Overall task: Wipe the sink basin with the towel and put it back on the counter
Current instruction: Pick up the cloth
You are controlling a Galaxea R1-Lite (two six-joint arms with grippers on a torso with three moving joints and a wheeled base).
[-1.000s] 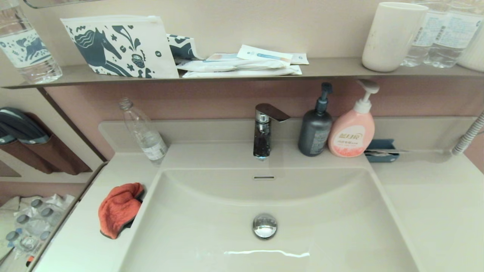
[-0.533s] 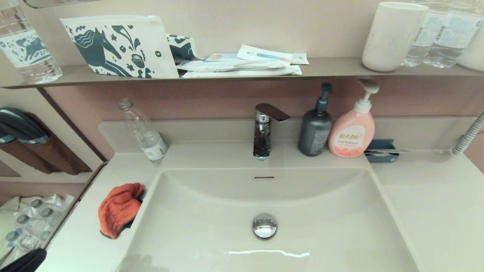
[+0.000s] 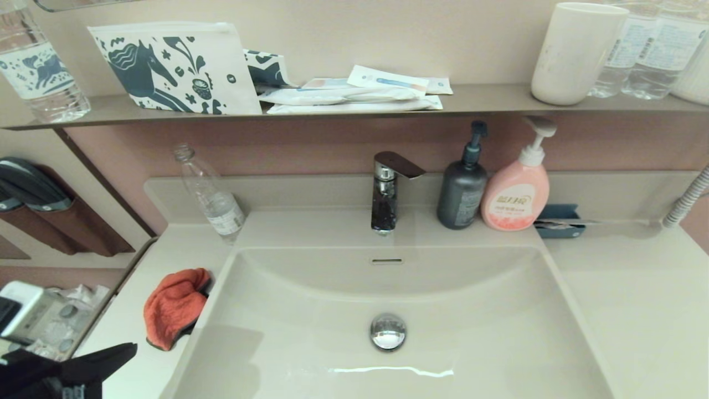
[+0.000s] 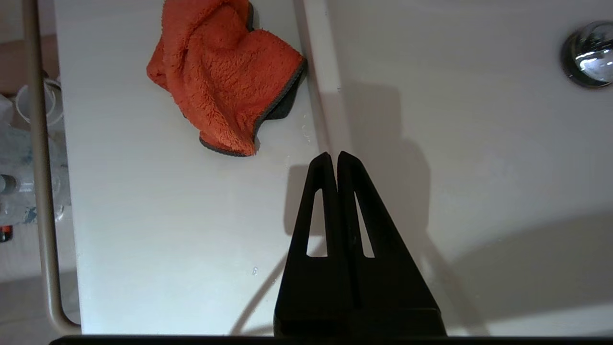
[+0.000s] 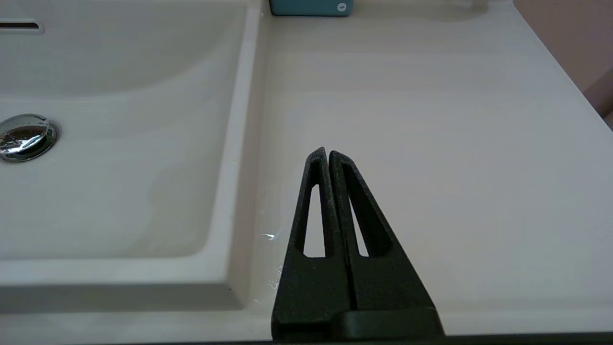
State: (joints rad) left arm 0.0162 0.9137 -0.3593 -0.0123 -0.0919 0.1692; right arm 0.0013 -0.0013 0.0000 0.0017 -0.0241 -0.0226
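Note:
My left gripper needs to move next to the middle of the bunched orange-red towel (image 3: 169,303) (image 4: 213,70) beside the sink basin and close there.
The orange-red towel (image 3: 174,307) (image 4: 225,76) lies bunched on the cream counter (image 3: 127,327) (image 4: 167,215) just left of the sink basin (image 3: 443,293) (image 4: 479,143). The basin has a chrome drain plug (image 3: 388,331) (image 4: 590,52) and a slot overflow (image 3: 386,260). My left gripper (image 3: 124,352) (image 4: 333,155) has come in at the bottom left, shut and empty, above the counter near the basin's left rim, short of the towel. My right gripper (image 5: 327,152) is shut and empty over the counter (image 5: 431,120) right of the basin; the head view does not show it.
A faucet (image 3: 388,191), a dark pump bottle (image 3: 462,188), a pink soap bottle (image 3: 518,191) and a blue holder (image 3: 558,220) stand behind the basin. An empty clear bottle (image 3: 210,194) leans at the back left. A wall shelf (image 3: 354,102) carries pouches, a cup and bottles.
My left arm has risen into the head view at the bottom left and moved forward toward the towel. Towel and basin are unchanged.

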